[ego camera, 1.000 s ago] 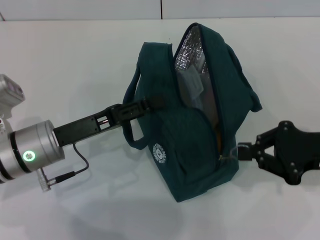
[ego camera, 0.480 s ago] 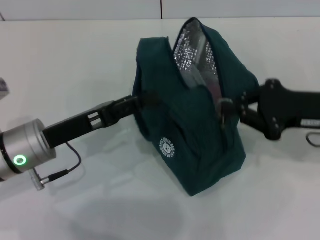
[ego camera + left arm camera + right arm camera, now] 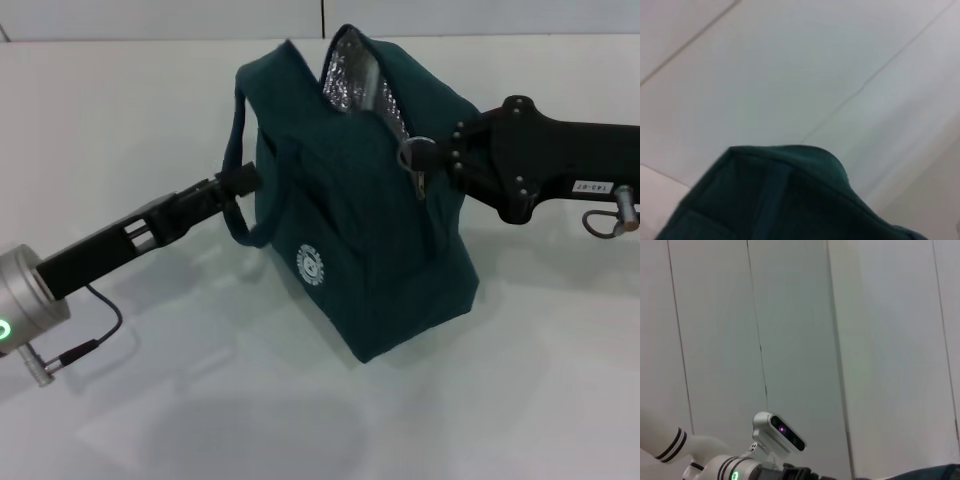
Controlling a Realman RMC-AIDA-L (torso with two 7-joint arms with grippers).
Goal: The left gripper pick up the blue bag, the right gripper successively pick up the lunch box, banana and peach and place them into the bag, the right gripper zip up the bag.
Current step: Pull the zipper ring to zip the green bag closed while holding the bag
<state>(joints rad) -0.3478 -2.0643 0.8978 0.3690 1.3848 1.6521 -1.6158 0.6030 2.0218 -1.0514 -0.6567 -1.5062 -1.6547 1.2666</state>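
Observation:
The blue bag leans twisted with my left gripper on its looped handle, so that gripper should grab the bag's side (image 3: 303,258) by the logo before my right gripper zips.
The blue bag (image 3: 360,230) leans twisted on the white table (image 3: 150,110), its round white logo (image 3: 313,264) facing me. My left gripper (image 3: 240,181) is on the bag's looped handle (image 3: 243,130). My right gripper (image 3: 415,156) is shut on the zip pull high on the bag's right side. The zip is closed below it, and silver foil lining (image 3: 348,80) shows in the short gap above. The left wrist view shows teal fabric (image 3: 790,200) of the bag only at the bottom. The lunch box, banana and peach are out of view.
A thin black cable (image 3: 90,345) hangs under my left wrist near the table. A loop of black cable with a metal plug (image 3: 610,222) sticks out below my right arm. The back wall with a vertical seam (image 3: 322,18) rises behind the table.
My right gripper has run the zip pull up and back along the bag, narrowing the opening. The bag has shifted left and leans twisted. My left arm has drawn back to the left.

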